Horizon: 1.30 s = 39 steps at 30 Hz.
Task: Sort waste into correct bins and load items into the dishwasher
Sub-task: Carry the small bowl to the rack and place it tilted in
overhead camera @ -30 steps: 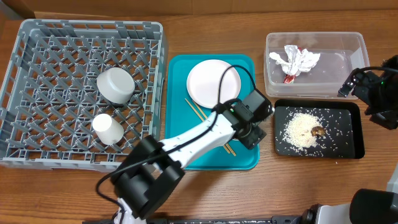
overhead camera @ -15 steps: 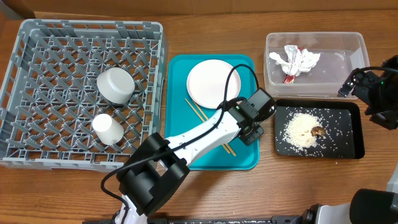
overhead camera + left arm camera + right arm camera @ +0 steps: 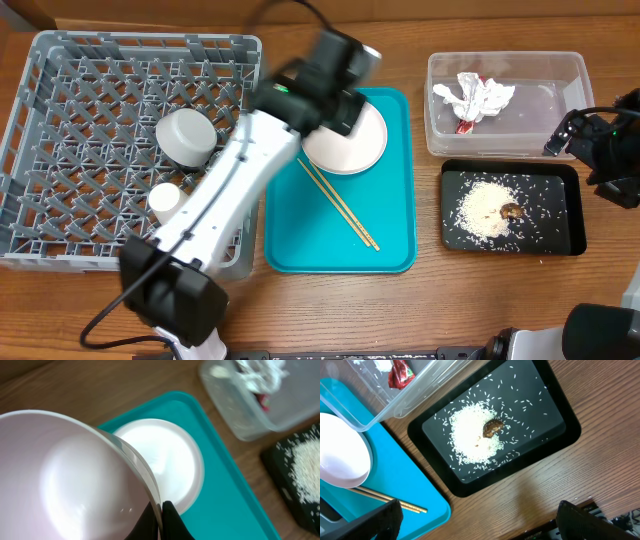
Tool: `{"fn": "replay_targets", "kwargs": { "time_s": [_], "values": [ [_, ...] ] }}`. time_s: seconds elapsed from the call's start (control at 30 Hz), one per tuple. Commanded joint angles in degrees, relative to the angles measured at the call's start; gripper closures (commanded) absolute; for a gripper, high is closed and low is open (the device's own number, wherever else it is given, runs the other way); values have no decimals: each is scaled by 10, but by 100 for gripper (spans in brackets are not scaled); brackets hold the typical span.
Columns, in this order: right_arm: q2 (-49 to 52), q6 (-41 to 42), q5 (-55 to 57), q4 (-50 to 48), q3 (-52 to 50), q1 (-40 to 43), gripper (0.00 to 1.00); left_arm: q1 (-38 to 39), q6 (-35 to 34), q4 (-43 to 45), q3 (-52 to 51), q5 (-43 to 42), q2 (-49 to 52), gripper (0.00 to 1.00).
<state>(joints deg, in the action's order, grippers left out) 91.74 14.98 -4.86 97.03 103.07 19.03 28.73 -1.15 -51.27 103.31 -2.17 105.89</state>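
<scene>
The robot's left gripper will release the small bowl in the dish rack (image 3: pixel 198 87) behind the grey bowl.
My left gripper (image 3: pixel 161 515) is shut on the rim of the small bowl (image 3: pixel 75 475), which fills the left of the left wrist view, lifted and tilted over the white plate (image 3: pixel 170 455). Overhead, that gripper (image 3: pixel 335 65) hangs over the far end of the teal tray (image 3: pixel 390 230) and hides the bowl. Two chopsticks (image 3: pixel 338 205) lie on the tray. The dish rack (image 3: pixel 60 120) holds the grey bowl (image 3: pixel 185 137) and white cup (image 3: pixel 165 200). My right gripper (image 3: pixel 480 510) stands open above the table near the black tray (image 3: pixel 560 435).
The clear tub (image 3: pixel 520 110) at the back right holds the napkin (image 3: pixel 472 97) and red packet (image 3: pixel 465 126). The black tray (image 3: pixel 570 210) in front of it carries rice (image 3: pixel 482 208) and a brown scrap (image 3: pixel 511 211). The rack's right wall borders the teal tray.
The left gripper closed on the bowl near the tray's right edge, then swung up and left to the tray's far end with it. The right arm stayed put.
</scene>
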Motion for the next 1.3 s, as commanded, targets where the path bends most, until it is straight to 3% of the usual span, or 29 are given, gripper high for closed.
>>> {"fn": "replay_targets", "kwargs": {
  "time_s": [0.0,0.17,0.43,0.83,1.1,1.27],
  "values": [
    [-10,2,5,-3,12,0,0,-95,0,-8,8,-130,-10,96],
    [-10,2,5,-2,12,0,0,-221,44,-1,8,-349,-10,96],
    [-10,2,5,-2,12,0,0,-354,74,14,7,-551,11,96],
    [-10,2,4,-2,12,0,0,-429,69,47,7,-744,115,96],
    [-10,0,5,-2,12,0,0,-466,-38,150,7,-769,192,96],
    [-10,0,5,-5,12,0,0,-483,-38,149,7,-769,211,96]
  ]
}}
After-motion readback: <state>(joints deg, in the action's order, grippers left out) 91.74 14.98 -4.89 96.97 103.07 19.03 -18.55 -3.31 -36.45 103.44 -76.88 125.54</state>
